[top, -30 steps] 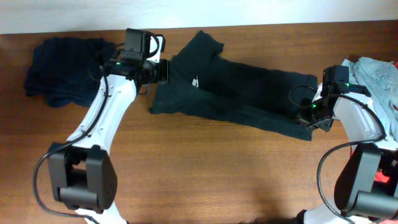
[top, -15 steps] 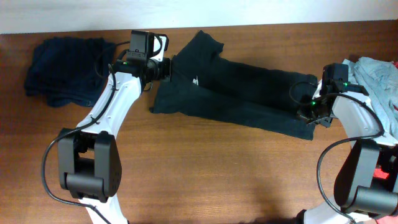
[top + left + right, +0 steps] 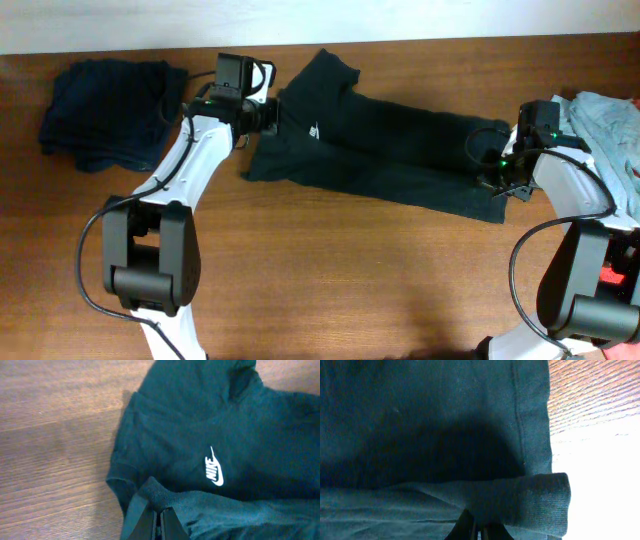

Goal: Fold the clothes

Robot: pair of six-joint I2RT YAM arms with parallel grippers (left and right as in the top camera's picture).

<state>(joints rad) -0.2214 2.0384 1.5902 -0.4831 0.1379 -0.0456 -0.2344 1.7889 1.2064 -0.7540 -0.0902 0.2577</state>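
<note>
The black T-shirt's sleeve lies near the table's back edge, so my left gripper and my right gripper need to take the T-shirt's front edge (image 3: pixel 462 209) and drag it closer.
The black T-shirt (image 3: pixel 400 150) lies spread across the table, its white chest logo (image 3: pixel 313 128) near the left end and one sleeve pointing to the back. My left gripper (image 3: pixel 271 113) is shut on a raised fold of its left edge. In the left wrist view the jaws (image 3: pixel 159 516) pinch that fold just below the logo (image 3: pixel 215 466). My right gripper (image 3: pixel 497 185) is shut on the shirt's right hem. In the right wrist view its jaws (image 3: pixel 479 529) hold a rolled hem of the shirt (image 3: pixel 420 420), with bare table beyond.
A dark navy garment (image 3: pixel 105 110) lies bunched at the back left. At the right edge, behind the right arm, a grey-blue garment (image 3: pixel 605 120) is piled. The wooden table (image 3: pixel 350 280) runs bare along the front, and its back edge meets a white wall.
My left gripper has moved a little to the right, carrying the shirt's left edge inward. The right gripper has shifted slightly toward the back with the hem.
</note>
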